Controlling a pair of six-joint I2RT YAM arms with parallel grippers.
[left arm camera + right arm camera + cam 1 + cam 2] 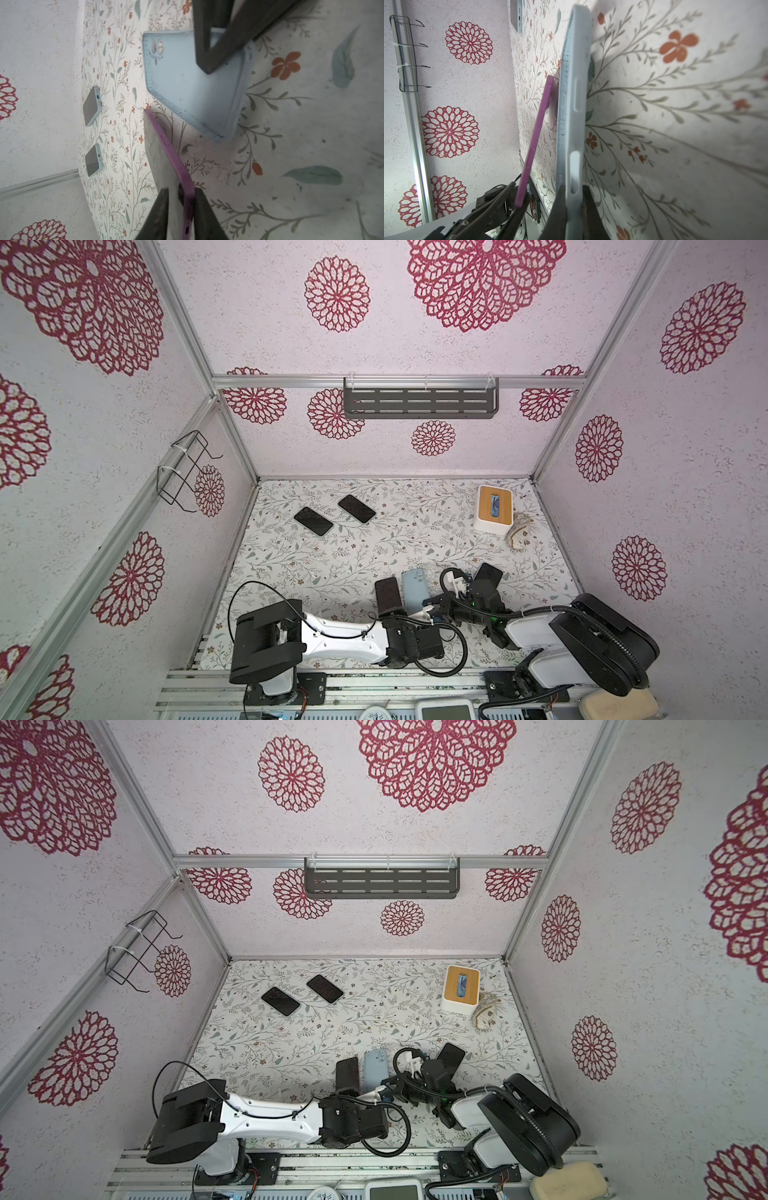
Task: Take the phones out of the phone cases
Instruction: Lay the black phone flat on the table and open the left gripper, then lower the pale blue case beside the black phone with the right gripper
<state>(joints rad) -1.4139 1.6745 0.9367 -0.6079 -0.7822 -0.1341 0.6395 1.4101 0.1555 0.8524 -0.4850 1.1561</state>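
Note:
My right gripper is holding the light blue case. It will set the case down flat on the floral table and let go right beside the black phone (394, 596).
The phone (388, 593) (347, 1073) has a dark screen and a purple edge (176, 160). It is out of the light blue case (415, 587) (375, 1067) and stands tilted just left of it. My left gripper (392, 612) (182, 193) straddles the phone's near end. A narrow gap shows between one finger (162, 209) and the screen. My right gripper (430, 606) (572, 190) is shut on the near end of the empty case (571, 104) (193, 87) and holds it on edge above the table. In the right wrist view the phone (535, 128) leans beside the case.
A bare black phone (488, 576) lies by the right arm. Two cased phones (313, 521) (356, 509) lie at the back left. A white tissue box (493, 509) and a woven piece (519, 535) sit at the back right. Walls enclose the floral table (332, 564).

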